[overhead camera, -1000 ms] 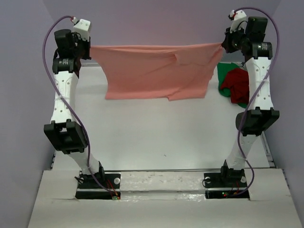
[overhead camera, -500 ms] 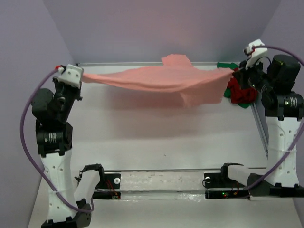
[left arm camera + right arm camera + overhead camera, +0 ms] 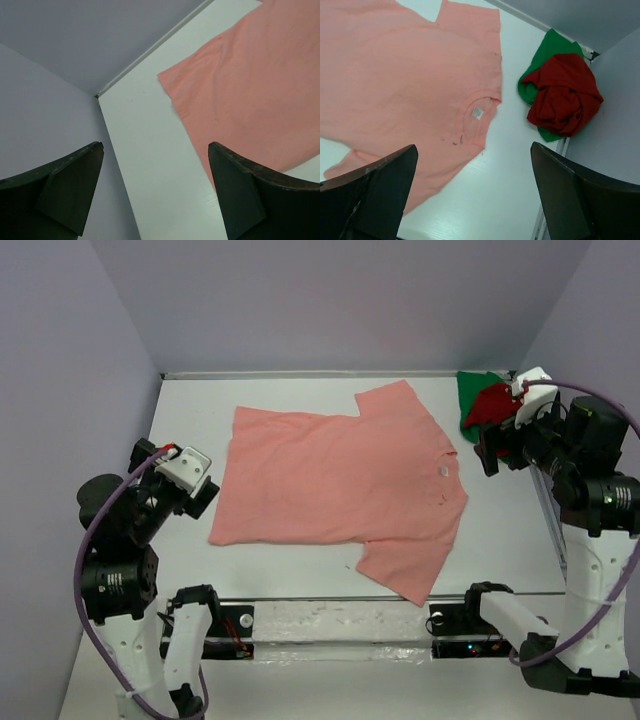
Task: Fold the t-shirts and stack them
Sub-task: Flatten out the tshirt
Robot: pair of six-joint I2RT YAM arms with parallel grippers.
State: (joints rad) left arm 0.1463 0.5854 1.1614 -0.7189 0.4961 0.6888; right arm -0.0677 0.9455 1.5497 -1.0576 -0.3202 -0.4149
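Observation:
My left gripper will go to the salmon-pink t-shirt. It will close on the way and come down already shut near the hem's far end (image 3: 246, 434) (image 3: 191, 103), just short of the far corner.
The salmon-pink t-shirt (image 3: 340, 490) lies spread flat on the white table (image 3: 500, 530), collar toward the right, sleeves pointing far and near. My left gripper (image 3: 202, 500) hovers open just off the shirt's left hem; in the left wrist view its fingers (image 3: 250, 192) frame bare table, with the pink shirt (image 3: 250, 85) to the right. Open too, my right gripper (image 3: 488, 452) hangs just right of the collar, above bare table. The dark red t-shirt (image 3: 565, 97) lies crumpled on the green t-shirt (image 3: 547, 55) in the far right corner.
Lavender walls close in the table on the left, back and right. A metal rail (image 3: 300, 373) runs along the far edge and another (image 3: 550, 515) along the right edge. The red and green heap (image 3: 485, 405) sits just beyond my right gripper.
Both grippers held the pink shirt stretched in the air, then swung toward the near side of the table and opened. The shirt dropped and now lies flat on the table.

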